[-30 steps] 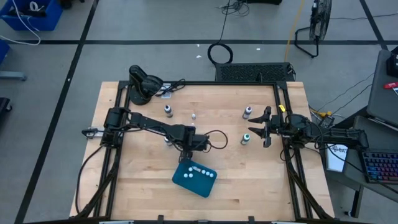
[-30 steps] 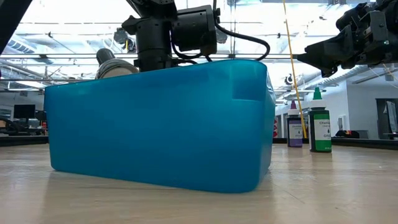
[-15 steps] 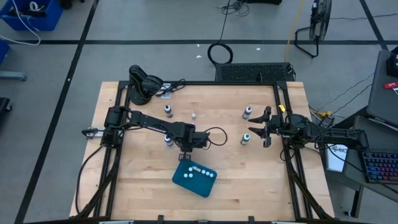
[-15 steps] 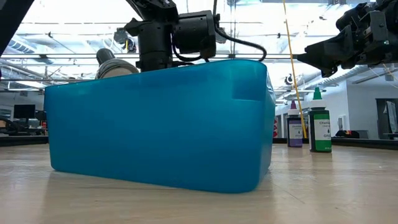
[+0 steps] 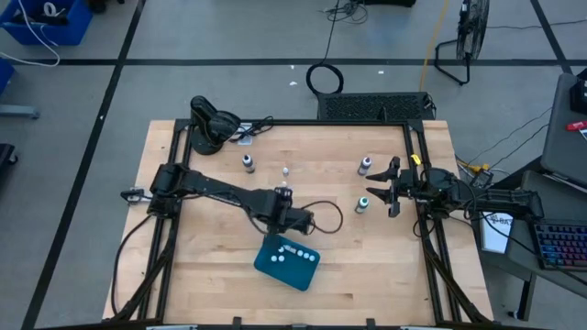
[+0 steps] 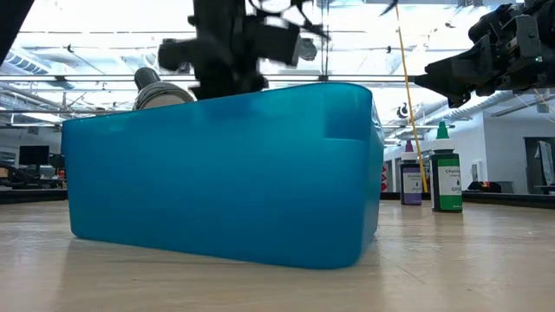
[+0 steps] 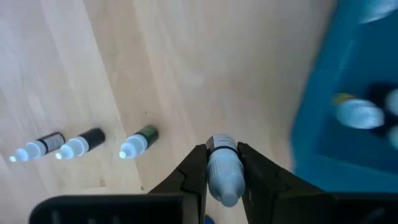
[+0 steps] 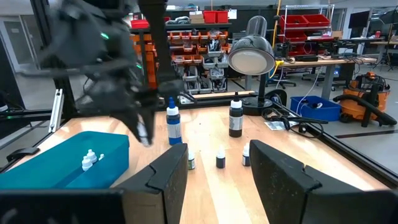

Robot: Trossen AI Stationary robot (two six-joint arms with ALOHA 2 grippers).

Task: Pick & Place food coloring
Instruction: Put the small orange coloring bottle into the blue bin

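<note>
Next, my left gripper lets go of the tiny whitish bottle inside the teal tray [image 5: 271, 250] [image 7: 365, 152], next to the yellow-banded bottle.
My left gripper [image 5: 286, 220] is shut on a tiny whitish dropper bottle [image 7: 223, 169] just off the far edge of the teal tray [image 5: 287, 262]. The tray holds several small bottles [image 5: 295, 252]. Three more tiny bottles [image 7: 78, 144] stand on their bases on the wood behind it. A blue bottle [image 5: 248, 163], a purple one [image 5: 365, 165] and a green one [image 5: 362, 203] stand upright farther off. My right gripper [image 5: 381, 188] is open and empty beside the green bottle, toward the table's right edge. My left gripper pinches the tiny bottle between its two fingers, one on each side of its upper part [image 7: 219, 153], just below the whitish cap. The fingers point down from above. The bottle is lifted clear of the table, beside the tray's wall [image 7: 311, 124].
A dark round base with cables [image 5: 209, 124] sits at the far left corner. Black frame rails [image 5: 417, 165] run along the table's left and right sides. Bare wood lies near the front edge on both sides of the tray.
My left gripper has shut on the tiny bottle and moved up, lifting it off the table. It is blurred with motion in the low view. My right arm has kept still.
</note>
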